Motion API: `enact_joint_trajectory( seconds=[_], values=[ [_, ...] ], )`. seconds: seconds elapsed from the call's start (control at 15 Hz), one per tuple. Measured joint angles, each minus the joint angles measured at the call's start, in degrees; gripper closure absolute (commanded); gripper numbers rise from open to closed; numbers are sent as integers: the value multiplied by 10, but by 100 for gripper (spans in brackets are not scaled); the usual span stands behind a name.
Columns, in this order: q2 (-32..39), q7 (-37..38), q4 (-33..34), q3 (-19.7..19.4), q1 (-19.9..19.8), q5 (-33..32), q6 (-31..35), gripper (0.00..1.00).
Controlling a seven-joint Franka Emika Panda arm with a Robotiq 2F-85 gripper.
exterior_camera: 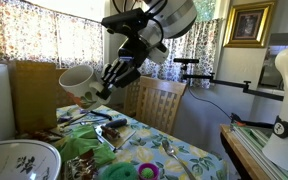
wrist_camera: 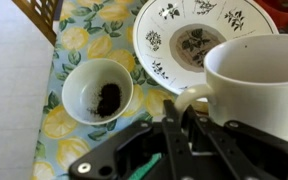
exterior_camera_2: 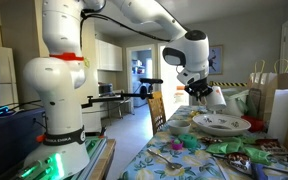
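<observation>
Next, I release the white mug on the lemon-print tablecloth [exterior_camera: 135, 156] just behind the pink ring, beside the green sponge.
My gripper [wrist_camera: 180, 112] is shut on the handle of a large white mug [wrist_camera: 252, 80], held up in the air above the table. In both exterior views the mug [exterior_camera: 79, 82] [exterior_camera_2: 216, 98] hangs tilted from the gripper [exterior_camera: 106, 88] [exterior_camera_2: 202, 92]. Below it in the wrist view stand a small white bowl [wrist_camera: 97, 91] with dark bits inside and a white patterned plate [wrist_camera: 184, 30]. Both rest on the lemon-print tablecloth [wrist_camera: 69, 40].
A large patterned bowl [exterior_camera_2: 221, 124] and green items [exterior_camera_2: 234, 148] lie on the table. A wooden chair [exterior_camera: 160, 104] stands at the table's far side. Paper bags [exterior_camera_2: 281, 100] stand at the table's far end. Curtained windows [exterior_camera: 44, 35] are behind.
</observation>
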Motion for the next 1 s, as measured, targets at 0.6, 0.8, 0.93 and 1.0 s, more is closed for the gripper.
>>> enact_joint_trajectory(
  seconds=[0.6, 0.8, 0.93, 1.0],
  values=[
    [0, -19, -39, 3, 9, 99, 22, 97],
    [3, -18, -39, 3, 9, 99, 19, 97],
    [8, -15, -39, -3, 7, 104, -3, 97],
    [11, -15, -41, -8, 4, 111, -17, 97]
  ],
)
